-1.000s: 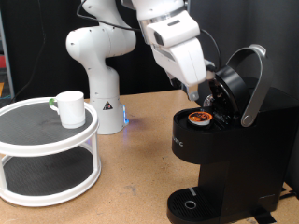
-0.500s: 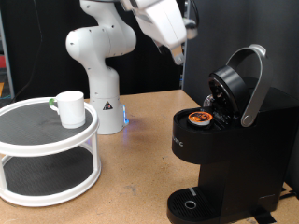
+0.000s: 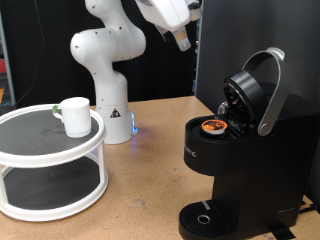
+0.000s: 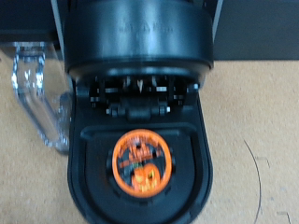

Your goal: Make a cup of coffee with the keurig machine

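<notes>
The gripper will next close on the top of the grey handle (image 3: 270, 51) on the keurig machine's raised lid.
The black keurig machine (image 3: 245, 165) stands at the exterior view's right with its lid (image 3: 257, 90) raised. An orange-topped pod (image 3: 212, 126) sits in its open holder. The wrist view looks down on the machine (image 4: 140, 42) and the pod (image 4: 141, 161). The white cup (image 3: 75, 115) stands on the top shelf of a round white stand (image 3: 50, 165) at the exterior view's left. My gripper (image 3: 182, 40) is high near the top edge, above and to the left of the machine, with nothing seen between its fingers. Its fingers do not show in the wrist view.
The robot's white base (image 3: 108, 90) stands behind the stand on the wooden table (image 3: 150, 190). A clear water tank (image 4: 37, 93) sits beside the machine. The round drip tray (image 3: 203, 218) is at the machine's foot.
My gripper has risen from close beside the open pod holder to the exterior view's top and shifted left. The pod stays in the holder. The cup has not moved.
</notes>
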`<state>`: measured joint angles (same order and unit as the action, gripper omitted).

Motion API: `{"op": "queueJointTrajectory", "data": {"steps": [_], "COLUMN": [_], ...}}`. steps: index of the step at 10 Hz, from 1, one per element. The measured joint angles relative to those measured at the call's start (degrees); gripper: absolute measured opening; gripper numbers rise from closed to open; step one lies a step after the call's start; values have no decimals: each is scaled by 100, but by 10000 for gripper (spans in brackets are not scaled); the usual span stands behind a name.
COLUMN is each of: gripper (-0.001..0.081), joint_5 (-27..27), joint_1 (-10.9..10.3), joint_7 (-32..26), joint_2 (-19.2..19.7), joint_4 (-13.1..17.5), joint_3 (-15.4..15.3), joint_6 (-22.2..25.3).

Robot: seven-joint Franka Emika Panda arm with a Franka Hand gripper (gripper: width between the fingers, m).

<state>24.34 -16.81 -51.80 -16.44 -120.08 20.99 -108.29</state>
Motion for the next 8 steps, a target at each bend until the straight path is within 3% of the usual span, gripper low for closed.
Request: {"op": "queueJointTrajectory", "data": {"steps": [3,8], "gripper": [808,808], "joint_5": [519,545], "joint_1": [-158,-416], "joint_7": [239,899], "joint_2": [35,291], "joint_4": [33,182], "joint_3": [-163,-794], "joint_6": [4,-534]}}
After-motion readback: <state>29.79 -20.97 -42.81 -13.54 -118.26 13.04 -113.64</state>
